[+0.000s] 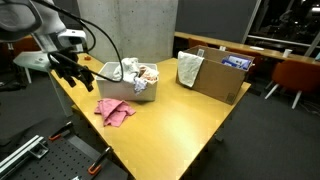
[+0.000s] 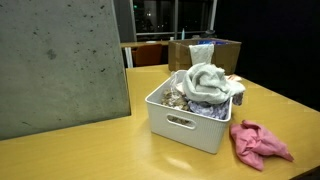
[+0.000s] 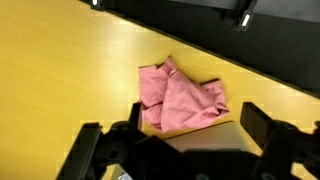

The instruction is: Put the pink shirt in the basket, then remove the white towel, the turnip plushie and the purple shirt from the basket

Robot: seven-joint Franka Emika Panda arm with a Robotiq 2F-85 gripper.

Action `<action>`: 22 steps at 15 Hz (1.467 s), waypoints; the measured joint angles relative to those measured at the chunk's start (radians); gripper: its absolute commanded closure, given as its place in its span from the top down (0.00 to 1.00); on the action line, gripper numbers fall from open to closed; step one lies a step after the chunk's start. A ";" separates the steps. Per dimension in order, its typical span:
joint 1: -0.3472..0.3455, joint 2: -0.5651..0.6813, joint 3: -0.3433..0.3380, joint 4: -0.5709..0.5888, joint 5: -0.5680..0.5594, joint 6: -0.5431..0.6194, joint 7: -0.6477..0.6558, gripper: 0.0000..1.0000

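My gripper will next move down to the pink shirt's fold (image 1: 109, 103) (image 3: 200, 114) near the white basket and close there.
The pink shirt (image 1: 115, 111) lies crumpled on the yellow table in front of the white basket (image 1: 113, 87); it also shows in an exterior view (image 2: 258, 142) and in the wrist view (image 3: 180, 97). The basket (image 2: 185, 128) holds a white towel (image 2: 206, 80) piled on top, with other items beneath that I cannot tell apart. My gripper (image 1: 70, 69) hovers open and empty above the table, left of the basket. In the wrist view its two fingers (image 3: 195, 125) straddle the near edge of the pink shirt from above, without touching it.
An open cardboard box (image 1: 216, 76) with a cloth draped over its edge stands at the far end of the table. A grey concrete-like panel (image 2: 60, 60) stands beside the basket. Chairs and another table (image 1: 290, 62) stand beyond.
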 measured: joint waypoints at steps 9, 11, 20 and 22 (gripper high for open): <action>0.004 0.596 -0.005 0.179 -0.189 0.339 0.071 1.00; 0.016 0.707 -0.024 0.286 -0.266 0.342 0.110 1.00; 0.181 0.998 -0.118 0.545 -0.292 0.342 0.133 0.29; 0.238 0.991 -0.147 0.540 -0.293 0.342 0.156 0.14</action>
